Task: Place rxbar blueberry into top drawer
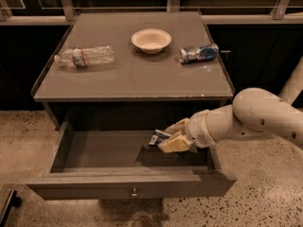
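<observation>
My gripper needs to let go of the rxbar blueberry onto the bottom of the top drawer, at the spot just beneath my pale fingers (pixel 174 148).
The top drawer (pixel 118 186) stands pulled out below the grey tabletop, its flat front panel carrying a small round knob (pixel 134 192). My gripper (pixel 169 137) reaches in from the right over the drawer's right half. It is shut on the rxbar blueberry (pixel 157 137), whose dark blue wrapper with a white patch sticks out to the left of the pale fingers (pixel 173 144). The bar hangs a little above the drawer floor.
On the tabletop (pixel 132 74) lie a clear water bottle (pixel 85 56) at the left, a white bowl (pixel 151 40) at the back middle and a silver-and-blue can (pixel 199 53) on its side at the right. Speckled floor surrounds the cabinet.
</observation>
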{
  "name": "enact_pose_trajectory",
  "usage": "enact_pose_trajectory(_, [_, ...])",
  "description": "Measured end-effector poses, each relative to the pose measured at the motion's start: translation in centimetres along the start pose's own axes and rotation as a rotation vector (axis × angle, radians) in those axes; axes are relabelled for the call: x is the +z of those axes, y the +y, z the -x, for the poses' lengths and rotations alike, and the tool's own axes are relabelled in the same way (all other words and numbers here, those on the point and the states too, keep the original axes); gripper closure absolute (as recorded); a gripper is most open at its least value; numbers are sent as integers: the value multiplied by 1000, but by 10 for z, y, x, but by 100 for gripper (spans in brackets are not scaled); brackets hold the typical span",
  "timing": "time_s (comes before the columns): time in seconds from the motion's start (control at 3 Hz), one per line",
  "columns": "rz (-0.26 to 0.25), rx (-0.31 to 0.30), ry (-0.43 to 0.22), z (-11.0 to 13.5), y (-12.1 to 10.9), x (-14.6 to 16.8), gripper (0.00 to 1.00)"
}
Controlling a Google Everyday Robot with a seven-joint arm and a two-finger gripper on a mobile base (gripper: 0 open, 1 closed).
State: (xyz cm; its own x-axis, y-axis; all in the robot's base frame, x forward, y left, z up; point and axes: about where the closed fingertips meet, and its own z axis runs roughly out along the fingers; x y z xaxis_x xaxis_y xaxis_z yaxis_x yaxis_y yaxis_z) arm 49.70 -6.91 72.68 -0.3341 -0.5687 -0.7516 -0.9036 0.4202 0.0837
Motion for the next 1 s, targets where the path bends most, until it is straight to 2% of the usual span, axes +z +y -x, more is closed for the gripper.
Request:
enact_pose_trajectory(0.33, [-86,75,34,-28,-9,0,100])
enact_pose_trajectory(0.67, [-137,122,40,-52,-17,1,100])
enact_pose_trajectory(1.0, [-166,162,48,-69,-23,1,100])
